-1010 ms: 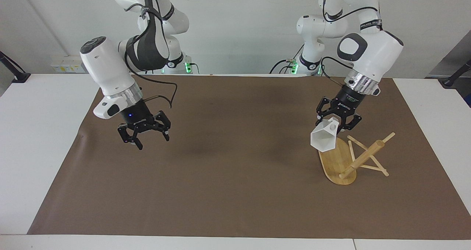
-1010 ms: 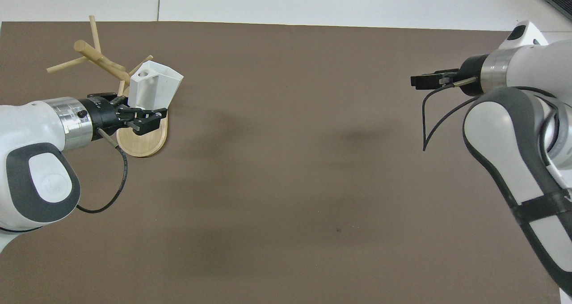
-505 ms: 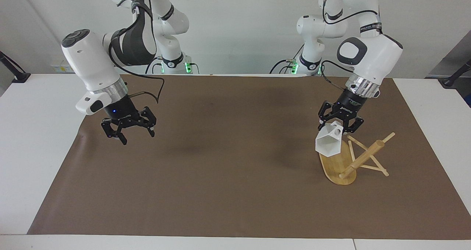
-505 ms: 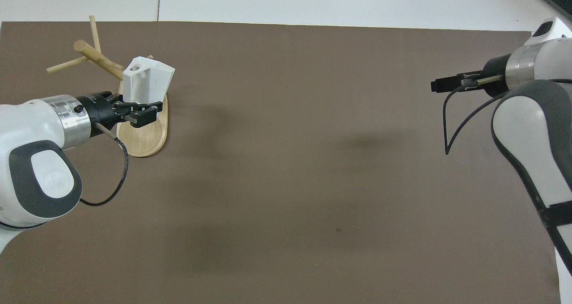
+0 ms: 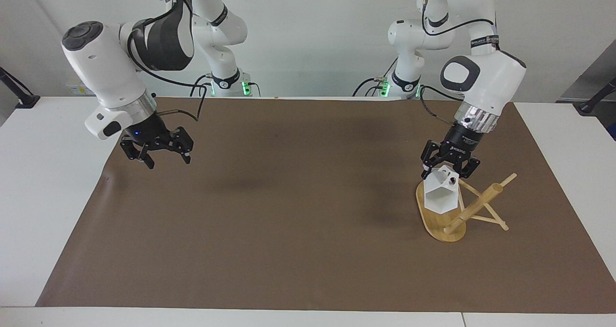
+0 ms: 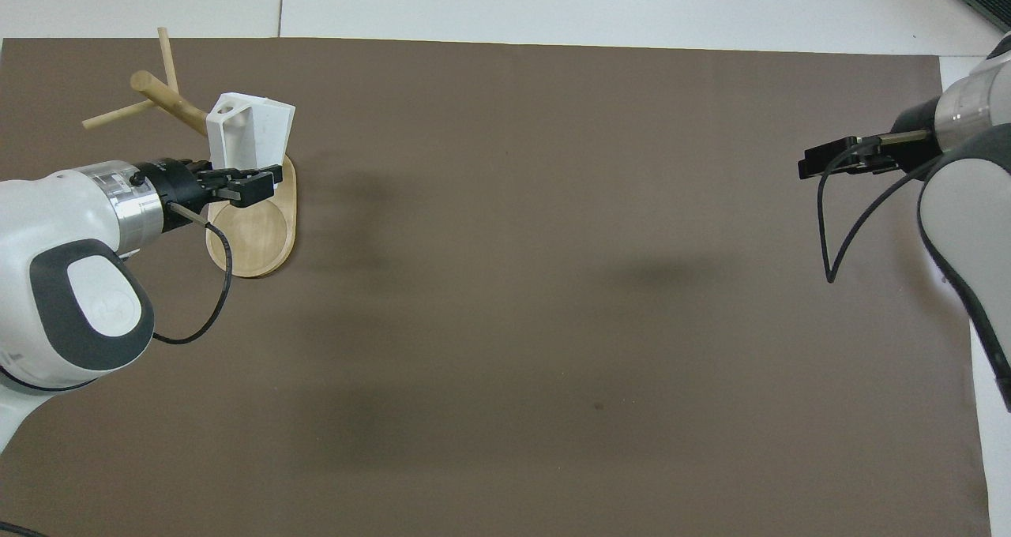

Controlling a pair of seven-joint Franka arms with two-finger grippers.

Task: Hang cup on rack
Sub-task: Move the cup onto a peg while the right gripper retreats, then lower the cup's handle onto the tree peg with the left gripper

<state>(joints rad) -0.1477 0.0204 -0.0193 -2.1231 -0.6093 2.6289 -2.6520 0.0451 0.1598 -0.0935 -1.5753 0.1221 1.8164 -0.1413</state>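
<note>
My left gripper will let go of the white cup on the rack's peg (image 6: pixel 227 125), the one that stretches out above the oval base.
My left gripper (image 5: pixel 448 169) is shut on the body of the white faceted cup (image 5: pixel 442 196). It holds the cup in the air, on its side with its open rim toward the facing camera, over the oval base of the bamboo rack (image 5: pixel 439 225), close beside the round post (image 5: pixel 474 206) and its thin pegs. In the overhead view the cup (image 6: pixel 254 130) covers the foot of the post (image 6: pixel 167 99) and hangs over the rack's base (image 6: pixel 254 237), with the left gripper (image 6: pixel 246 185) beside it. I cannot tell whether the cup touches a peg. My right gripper (image 5: pixel 157 153) is open and empty over the brown mat; it also shows in the overhead view (image 6: pixel 831 162).
A brown mat (image 5: pixel 298 211) covers most of the white table (image 5: pixel 43 182). The rack stands toward the left arm's end of the table. The right arm waits over the mat's edge at its own end.
The left gripper has lowered the cup and carried it closer to the rack's post. The right gripper has drawn back toward its own end of the table and risen a little.
</note>
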